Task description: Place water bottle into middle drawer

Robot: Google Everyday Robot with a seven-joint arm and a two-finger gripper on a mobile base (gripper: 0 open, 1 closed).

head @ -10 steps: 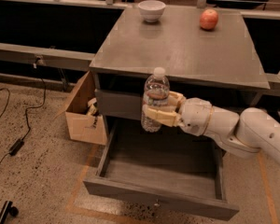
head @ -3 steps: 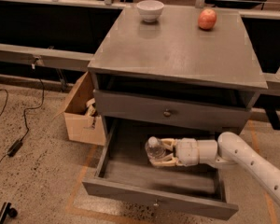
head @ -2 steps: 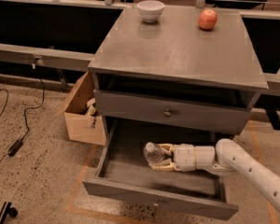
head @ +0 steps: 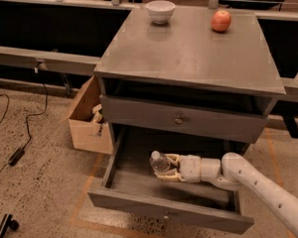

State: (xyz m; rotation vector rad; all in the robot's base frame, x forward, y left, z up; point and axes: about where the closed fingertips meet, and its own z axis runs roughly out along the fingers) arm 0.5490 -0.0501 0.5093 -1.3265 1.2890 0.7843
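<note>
The water bottle will go down on the middle drawer's bottom, toward the cardboard box (head: pixel 149 178), from my gripper.
The water bottle (head: pixel 159 162) is a small clear plastic bottle. It is held tilted, its top up towards the camera, low inside the open middle drawer (head: pixel 139 203), the grey cabinet's lowest drawer. My gripper (head: pixel 165 168) reaches into the drawer from the right on a white arm (head: pixel 253 180). Its tan fingers (head: pixel 171 176) are closed around the bottle. Whether the bottle touches the drawer's plank floor I cannot tell. The bottle's cap is visible.
The grey cabinet top (head: pixel 188 48) holds a white bowl (head: pixel 160 11) and a red apple (head: pixel 221 20). The drawer above (head: pixel 181 120) is closed. An open cardboard box (head: pixel 87 118) stands left of the cabinet. Cables (head: pixel 20 138) lie on the floor.
The gripper has carried the bottle from upright in front of the upper drawer down into the open drawer and tilted it. Over the last second it sank slightly lower.
</note>
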